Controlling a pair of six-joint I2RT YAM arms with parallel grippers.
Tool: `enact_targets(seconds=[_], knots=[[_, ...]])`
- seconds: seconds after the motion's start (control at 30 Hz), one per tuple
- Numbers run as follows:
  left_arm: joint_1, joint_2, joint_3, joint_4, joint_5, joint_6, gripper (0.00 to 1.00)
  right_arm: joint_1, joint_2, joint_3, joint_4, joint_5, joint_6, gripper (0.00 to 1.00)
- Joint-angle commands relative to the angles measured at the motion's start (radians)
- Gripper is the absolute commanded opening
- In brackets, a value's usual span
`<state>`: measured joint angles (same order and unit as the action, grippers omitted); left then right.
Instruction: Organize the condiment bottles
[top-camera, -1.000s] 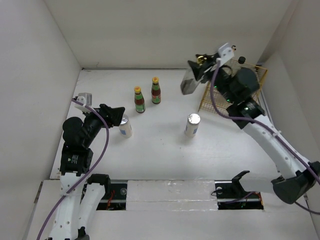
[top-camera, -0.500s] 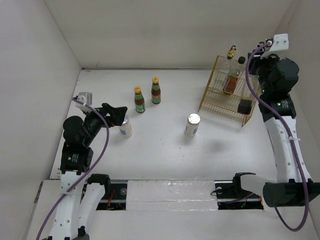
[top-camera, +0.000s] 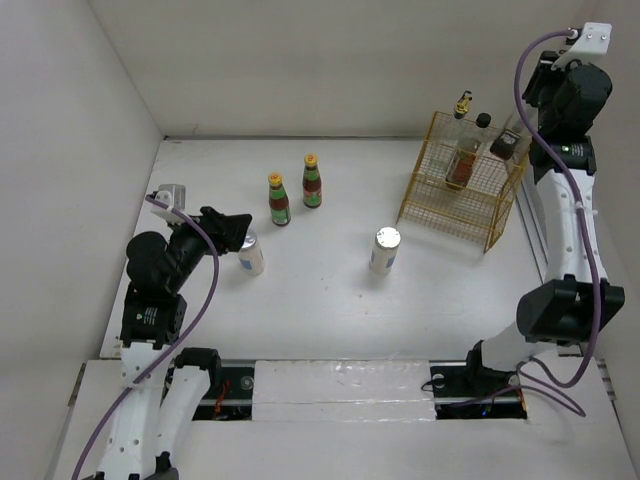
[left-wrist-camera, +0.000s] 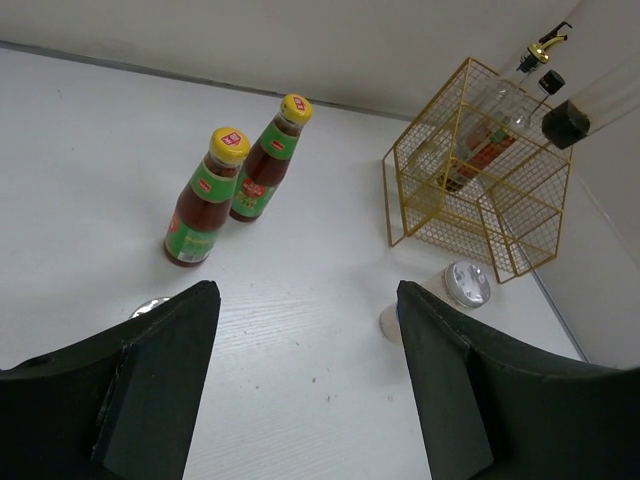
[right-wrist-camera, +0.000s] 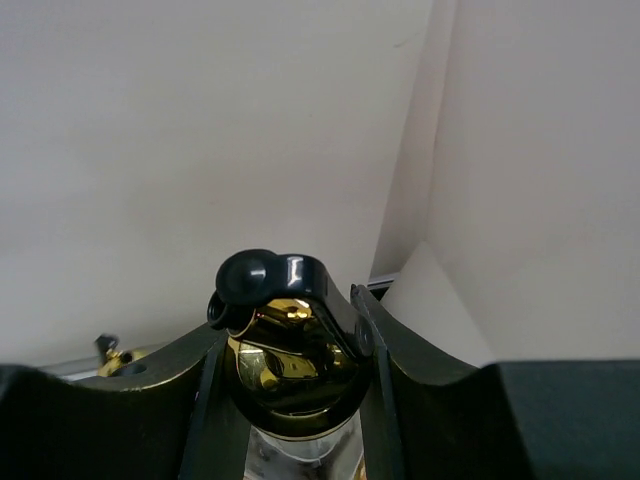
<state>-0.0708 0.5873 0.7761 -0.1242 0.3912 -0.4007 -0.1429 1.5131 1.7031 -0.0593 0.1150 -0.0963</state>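
The clear glass bottle, now hanging tilted over the rack, will go down from my right gripper in the yellow wire rack (top-camera: 487, 188), next to the red-labelled glass bottle.
Two red-sauce bottles (top-camera: 278, 200) (top-camera: 312, 182) with yellow caps stand mid-table, also in the left wrist view (left-wrist-camera: 205, 200) (left-wrist-camera: 270, 158). One white silver-lidded shaker (top-camera: 250, 252) stands right by my open, empty left gripper (top-camera: 237, 228) (left-wrist-camera: 305, 340). Another shaker (top-camera: 386, 250) (left-wrist-camera: 465, 285) stands mid-table. My right gripper (top-camera: 547, 70) (right-wrist-camera: 290, 330) is raised above the back right corner of the rack. It is shut on the gold, black-spouted cap (right-wrist-camera: 290, 350) of a clear glass bottle (top-camera: 503, 146) (left-wrist-camera: 585, 105). That bottle hangs tilted over the rack's right side.
The yellow wire rack (top-camera: 440, 205) (left-wrist-camera: 440, 190) stands at the back right against the walls. It holds a red-labelled glass bottle (top-camera: 462, 165), with a gold pourer top (top-camera: 462, 103) and a black cap (top-camera: 483, 120) showing above it. White walls close in three sides.
My right arm has swung from over the table up and right to the back corner, carrying the glass bottle over the rack. The left arm has not moved.
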Motion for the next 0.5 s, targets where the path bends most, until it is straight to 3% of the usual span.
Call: enact_targets(seconds=[0.0,0.47], knots=[[-0.003,0.014,0.003,0.046,-0.002,0.011,0.67,-0.038,0.015,0.139,0.138,-0.012,0.012,0.0],[-0.003,0.032,0.003,0.046,0.008,0.011,0.67,-0.11,0.177,0.28,0.147,-0.17,0.021,0.0]])
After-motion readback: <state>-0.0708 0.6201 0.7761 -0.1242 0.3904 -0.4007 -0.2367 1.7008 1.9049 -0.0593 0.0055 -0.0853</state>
